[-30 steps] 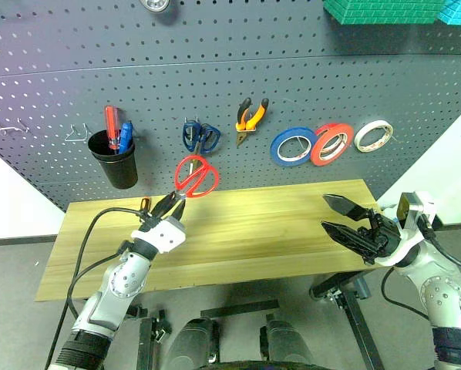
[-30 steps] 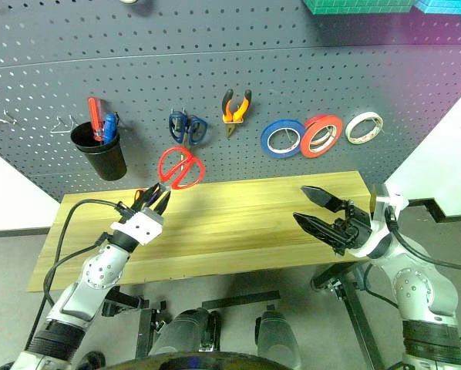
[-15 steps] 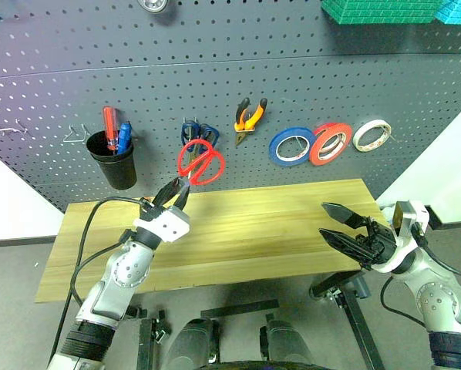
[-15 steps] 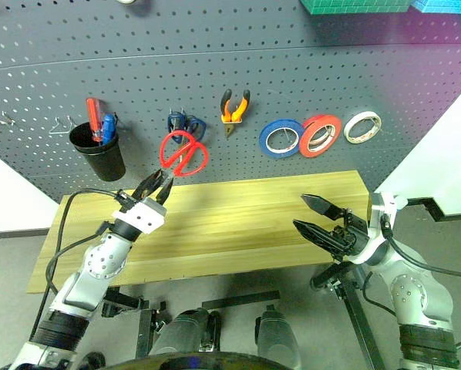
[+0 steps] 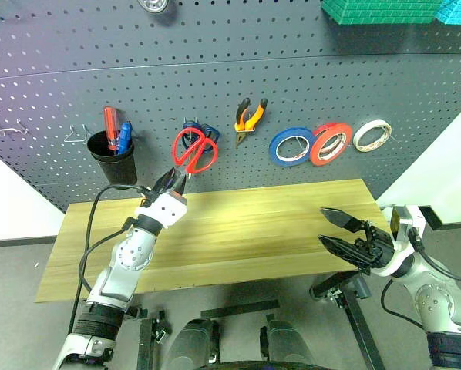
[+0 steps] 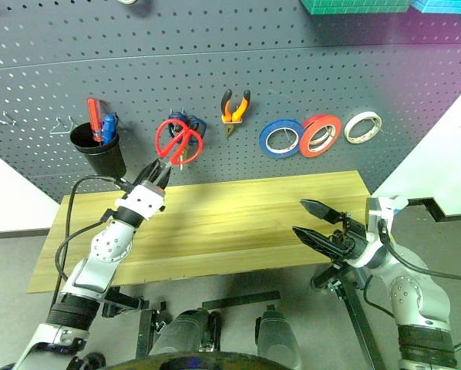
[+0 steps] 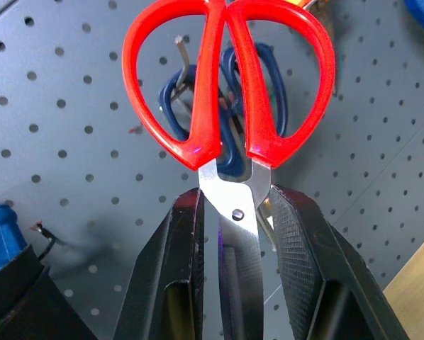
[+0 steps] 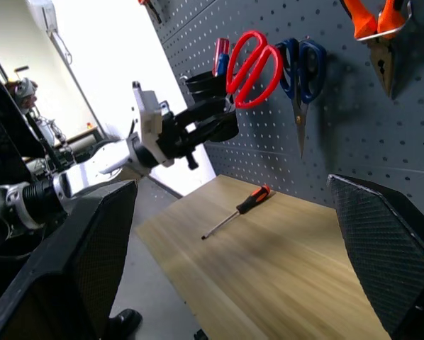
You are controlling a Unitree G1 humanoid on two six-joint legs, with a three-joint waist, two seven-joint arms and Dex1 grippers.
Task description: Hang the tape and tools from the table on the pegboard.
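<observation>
Next, I let go of the red-handled scissors with my left gripper on the hook [image 5: 199, 150] [image 7: 230, 138] in front of the blue-handled scissors.
My left gripper [image 5: 173, 182] is shut on the blades of the red-handled scissors [image 5: 196, 149], handles up against the pegboard [image 5: 215, 62]. They overlap the blue-handled scissors [image 7: 269, 85] hanging there. In the left wrist view a metal hook [image 7: 181, 60] shows through one red loop. The pliers [image 5: 250, 116] and the blue tape [image 5: 292, 146] hang on the pegboard. The screwdriver [image 8: 237, 211] lies on the table [image 5: 254, 231], near its back edge. My right gripper [image 5: 342, 231] stands open and empty over the table's right end.
A red-orange roll [image 5: 331, 142] and a white roll [image 5: 371, 135] hang right of the blue tape. A black cup [image 5: 113, 159] holding red and blue handles hangs at the left, with bare hooks [image 5: 76, 135] beside it. Green boxes [image 5: 377, 9] sit at the top right.
My left gripper has carried the red scissors up and toward the pegboard, from just above the table's back edge to in front of the blue-handled scissors. The right gripper has moved a little toward the table's front edge.
</observation>
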